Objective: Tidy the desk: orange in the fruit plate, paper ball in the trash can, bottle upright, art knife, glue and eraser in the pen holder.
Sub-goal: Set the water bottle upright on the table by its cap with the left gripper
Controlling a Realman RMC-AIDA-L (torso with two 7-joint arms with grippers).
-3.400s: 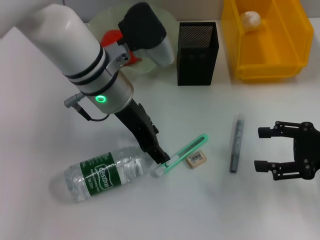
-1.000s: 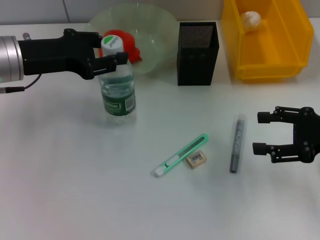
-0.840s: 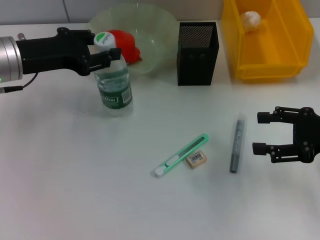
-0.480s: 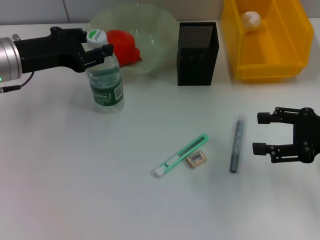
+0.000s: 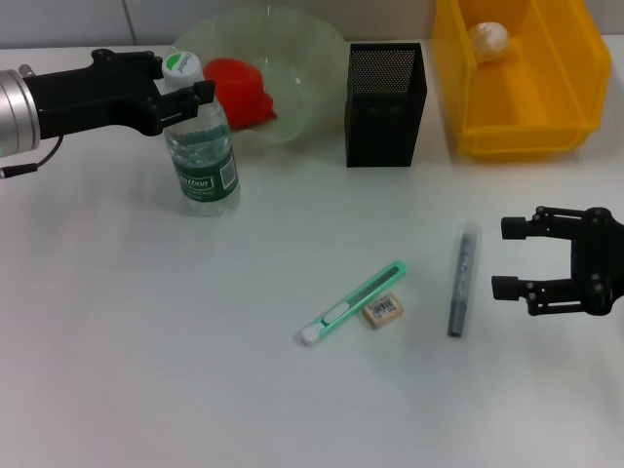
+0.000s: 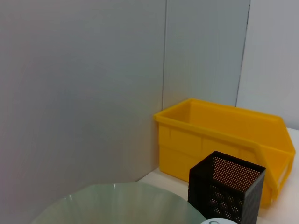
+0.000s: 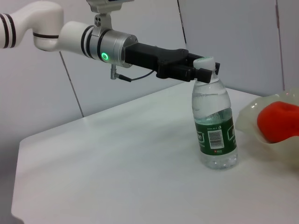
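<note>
My right gripper next grabs the green art knife's white slider (image 5: 332, 315), near its white end.
The clear bottle (image 5: 202, 156) with a green label stands upright on the table in front of the fruit plate (image 5: 302, 54). My left gripper (image 5: 182, 80) is shut on its neck just under the white cap; the right wrist view shows this grip (image 7: 202, 71) and the bottle (image 7: 215, 135). A red-orange fruit (image 5: 240, 86) lies in the plate. The green art knife (image 5: 353, 302) and the eraser (image 5: 382, 309) lie mid-table. The grey glue stick (image 5: 462, 279) lies beside my right gripper (image 5: 503, 258), which is open and empty. The paper ball (image 5: 487, 39) is in the yellow bin (image 5: 517, 127).
The black mesh pen holder (image 5: 385, 90) stands between the plate and the yellow bin. The left wrist view shows the bin (image 6: 224, 135), the pen holder (image 6: 226, 191) and the plate's rim (image 6: 117, 205) against a grey wall.
The bottle lay on its side by the knife at first; my left gripper has stood it up and shifted it left and back toward the plate. The right arm has moved slightly back.
</note>
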